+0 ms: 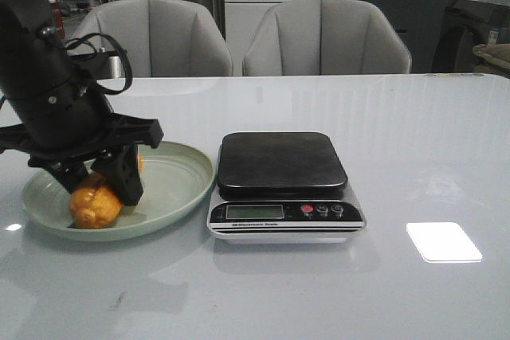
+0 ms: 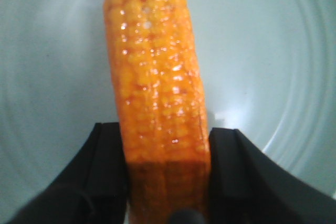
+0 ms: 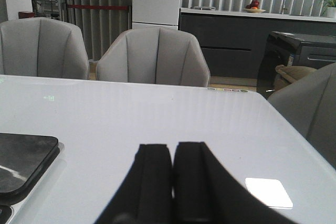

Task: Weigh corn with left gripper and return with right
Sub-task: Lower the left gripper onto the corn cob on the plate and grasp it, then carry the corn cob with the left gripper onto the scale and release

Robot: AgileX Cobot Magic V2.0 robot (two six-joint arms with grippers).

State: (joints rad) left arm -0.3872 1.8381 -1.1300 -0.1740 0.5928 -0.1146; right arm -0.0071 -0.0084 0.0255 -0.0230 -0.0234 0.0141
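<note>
The left gripper should release the corn on the middle of the scale's bare black platform (image 1: 282,157). The corn is still in the pale green plate.
The orange-yellow corn (image 1: 94,205) lies in a pale green plate (image 1: 179,181) left of the scale (image 1: 283,185). My left gripper (image 1: 100,185) is down in the plate with its two black fingers pressed on both sides of the corn. The left wrist view shows the corn (image 2: 157,87) clamped between the fingers (image 2: 107,171), over the plate's floor (image 2: 47,77). My right gripper (image 3: 173,153) is shut and empty, high over the white table right of the scale; it is out of the front view.
The scale's black platform (image 1: 280,161) is bare, and its corner shows in the right wrist view (image 3: 23,161). Two grey chairs (image 1: 327,37) stand behind the table. A bright light patch (image 1: 443,241) lies on the table at the right.
</note>
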